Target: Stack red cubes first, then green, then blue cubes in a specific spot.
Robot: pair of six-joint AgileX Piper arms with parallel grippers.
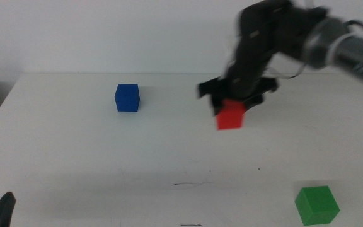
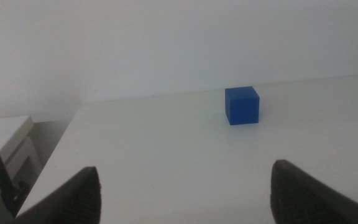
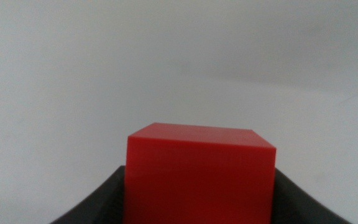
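I should place the red cube down on the table (image 1: pixel 191 163) behind the thin dark line with my right gripper.
My right gripper (image 1: pixel 232 108) is shut on the red cube (image 1: pixel 230 115) and holds it above the table, right of centre; in the right wrist view the red cube (image 3: pixel 199 174) fills the space between the jaws. The blue cube (image 1: pixel 127 98) sits on the table at the back left and shows in the left wrist view (image 2: pixel 242 105). The green cube (image 1: pixel 316 203) sits at the front right. The thin dark line (image 1: pixel 191 184) lies on the table near the front centre. My left gripper (image 1: pixel 2 211) waits at the front left corner, jaws wide apart and empty.
A white wall stands behind the table's far edge. A white cabinet (image 2: pixel 8 146) stands off the table's left side. A short dark mark (image 1: pixel 191 225) sits at the very front edge.
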